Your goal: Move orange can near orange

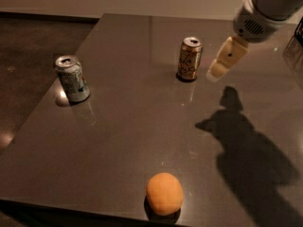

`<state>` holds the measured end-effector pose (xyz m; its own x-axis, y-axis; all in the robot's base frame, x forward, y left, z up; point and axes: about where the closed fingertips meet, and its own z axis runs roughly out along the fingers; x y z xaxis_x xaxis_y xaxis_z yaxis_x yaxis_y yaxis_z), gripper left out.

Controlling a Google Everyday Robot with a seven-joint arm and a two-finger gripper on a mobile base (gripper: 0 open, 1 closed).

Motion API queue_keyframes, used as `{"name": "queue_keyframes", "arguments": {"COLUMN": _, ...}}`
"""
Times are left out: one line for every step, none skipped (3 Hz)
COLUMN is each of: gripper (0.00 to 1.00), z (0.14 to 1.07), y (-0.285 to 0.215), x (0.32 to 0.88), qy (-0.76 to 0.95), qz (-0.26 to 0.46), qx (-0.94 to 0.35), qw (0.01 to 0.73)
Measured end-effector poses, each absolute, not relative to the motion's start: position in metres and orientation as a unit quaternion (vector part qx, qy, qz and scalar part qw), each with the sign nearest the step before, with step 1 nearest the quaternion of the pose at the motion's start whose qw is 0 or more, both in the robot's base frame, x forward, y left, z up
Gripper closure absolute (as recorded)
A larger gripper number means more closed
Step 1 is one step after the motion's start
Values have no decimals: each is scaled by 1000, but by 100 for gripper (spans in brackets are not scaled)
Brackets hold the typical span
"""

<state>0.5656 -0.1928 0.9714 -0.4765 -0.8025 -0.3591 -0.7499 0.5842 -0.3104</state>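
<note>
The orange can will have my gripper close on it at its upper half (190, 53), in the spot that is just below the can's silver top.
The orange can (190, 58) stands upright on the dark table (132, 126), toward the back middle, its silver top showing. The orange (164, 193) lies near the table's front edge, far in front of the can. My gripper (219, 65) hangs from the white arm at the upper right. Its pale tip is just right of the orange can, at about the can's height, apart from it.
A silver-white can with green markings (72, 78) stands upright near the table's left edge. The arm's shadow (246, 141) falls across the right part of the table. A dark object (298, 32) shows at the right edge. The floor lies beyond the left edge.
</note>
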Motion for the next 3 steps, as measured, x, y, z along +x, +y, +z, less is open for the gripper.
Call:
{"name": "queue_keyframes", "arguments": {"gripper": 0, "z": 954, "y": -182, "x": 609, "qy": 881, "qz": -41, "qx": -390, "qw": 263}}
{"name": "queue_keyframes", "arguments": {"gripper": 0, "z": 936, "y": -160, "x": 642, "qy": 889, "qz": -19, "qx": -364, "qw": 278}}
{"name": "queue_keyframes", "arguments": {"gripper": 0, "z": 921, "y": -143, "x": 664, "qy": 892, "qz": 2, "qx": -350, "qw": 287}}
